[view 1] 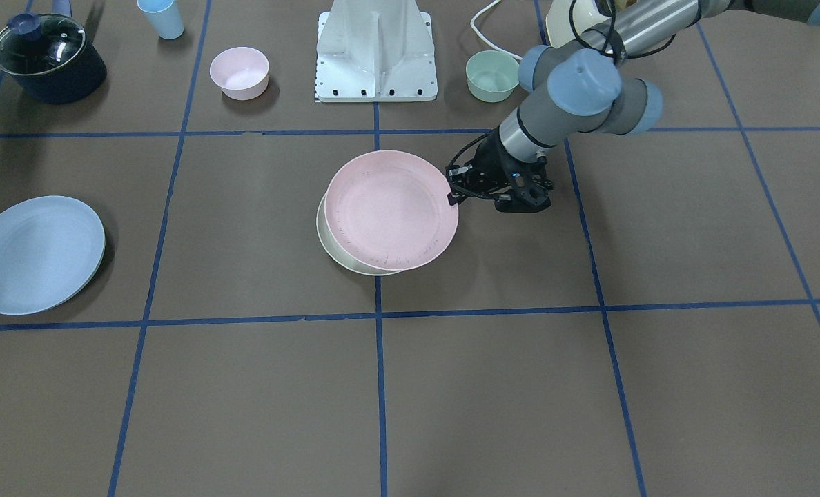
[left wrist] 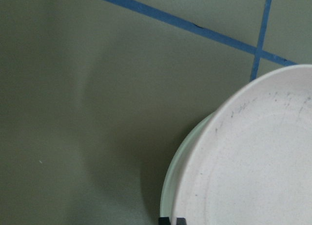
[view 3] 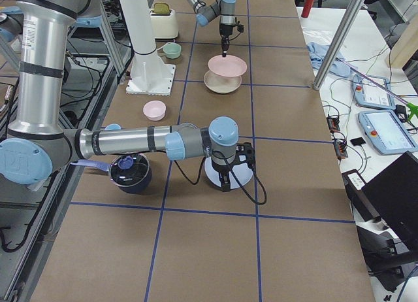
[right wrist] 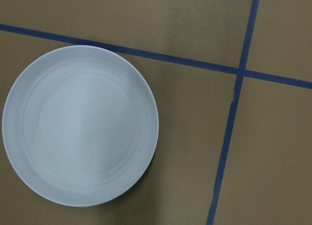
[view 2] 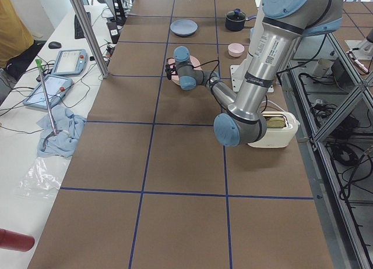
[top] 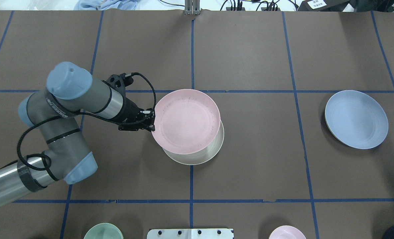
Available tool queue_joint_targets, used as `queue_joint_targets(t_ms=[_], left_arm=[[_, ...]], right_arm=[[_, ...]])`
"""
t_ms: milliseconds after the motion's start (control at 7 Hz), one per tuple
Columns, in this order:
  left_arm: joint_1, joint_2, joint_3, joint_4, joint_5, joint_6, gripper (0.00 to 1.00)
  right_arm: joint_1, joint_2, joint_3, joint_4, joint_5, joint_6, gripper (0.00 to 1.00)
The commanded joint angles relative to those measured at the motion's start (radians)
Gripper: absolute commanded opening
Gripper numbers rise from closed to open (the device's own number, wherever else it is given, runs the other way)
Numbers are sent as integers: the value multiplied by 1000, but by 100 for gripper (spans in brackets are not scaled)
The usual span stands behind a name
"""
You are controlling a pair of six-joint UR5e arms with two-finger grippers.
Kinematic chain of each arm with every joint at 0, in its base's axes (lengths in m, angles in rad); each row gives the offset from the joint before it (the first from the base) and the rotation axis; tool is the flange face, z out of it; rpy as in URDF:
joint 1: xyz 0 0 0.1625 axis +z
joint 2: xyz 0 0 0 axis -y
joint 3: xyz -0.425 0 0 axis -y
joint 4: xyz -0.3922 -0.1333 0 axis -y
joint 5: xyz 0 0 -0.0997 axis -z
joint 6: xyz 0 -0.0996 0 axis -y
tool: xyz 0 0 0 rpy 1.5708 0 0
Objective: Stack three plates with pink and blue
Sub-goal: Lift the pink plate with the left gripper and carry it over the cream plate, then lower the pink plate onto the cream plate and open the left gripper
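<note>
The robot's left gripper will release the pale pink plate squarely on top of the cream-white plate (view 1: 376, 219). The pink plate is slightly raised, off-centre over it.
My left gripper (top: 152, 121) is shut on the rim of the pale pink plate (top: 185, 121), on the side nearest the arm. It holds that plate slightly raised and off-centre over the cream-white plate (top: 203, 156) at the table's middle. In the front view the gripper (view 1: 453, 196) meets the pink plate (view 1: 391, 210) at its right edge, beyond the cream-white plate (view 1: 328, 243). The light blue plate (top: 356, 119) lies alone on the robot's right and fills the right wrist view (right wrist: 80, 125). My right gripper (view 3: 225, 178) shows only in the right side view, above the blue plate; I cannot tell if it is open.
Along the robot's edge stand a pink bowl (view 1: 239, 72), a mint-green bowl (view 1: 491, 75), a dark lidded pot (view 1: 47, 59), a blue cup (view 1: 161, 17) and the white robot base (view 1: 377, 52). A toaster (view 2: 274, 129) sits behind the left arm.
</note>
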Motion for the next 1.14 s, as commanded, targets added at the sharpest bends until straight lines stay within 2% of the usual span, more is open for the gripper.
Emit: queue_joint_targets(t_ms=[0,857,1000], left_arm=[[40,-33,12,42,59,0,0],[56,-43,41,42,59,2,0],[56,-46,43,42,59,2,6]], right_arm=[[-1,0,-4,1,-1,3,100],[-1,0,-5,1,0,3,100],[-1,0,-5,1,-1,3,100]])
